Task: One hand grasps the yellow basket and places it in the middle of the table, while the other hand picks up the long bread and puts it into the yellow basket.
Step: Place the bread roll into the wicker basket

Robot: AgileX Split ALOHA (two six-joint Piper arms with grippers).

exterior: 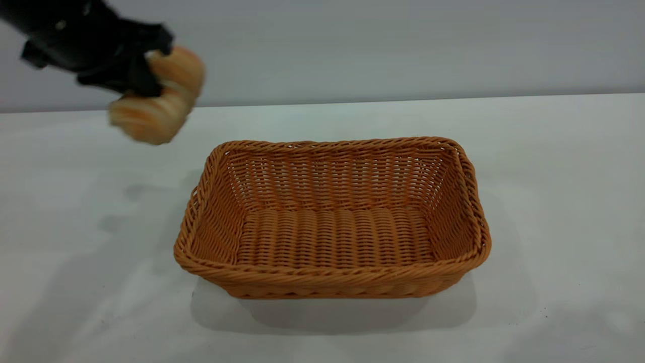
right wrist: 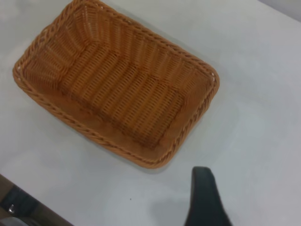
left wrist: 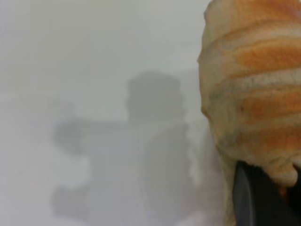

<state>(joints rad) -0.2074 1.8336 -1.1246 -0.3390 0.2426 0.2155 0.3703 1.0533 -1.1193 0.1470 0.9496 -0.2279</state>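
Note:
The long bread, now in the air above the table, will be let go by my left gripper inside the brown basket (exterior: 293,202), toward the end nearest that gripper.
The brown basket (exterior: 332,275) stands empty in the middle of the table (exterior: 554,176); it also shows in the right wrist view (right wrist: 141,117). My left gripper (exterior: 143,75) is shut on the long bread (exterior: 161,108) and holds it in the air above the table, to the left of and behind the basket. In the left wrist view the bread (left wrist: 254,84) fills one side, with a dark finger (left wrist: 254,200) against it. My right gripper (right wrist: 254,188) is open and empty, above the table beside the basket; only one finger (right wrist: 203,193) shows.
A plain grey wall runs behind the table's far edge. White tabletop surrounds the basket on all sides. The table's edge and a dark object (right wrist: 19,202) show in a corner of the right wrist view.

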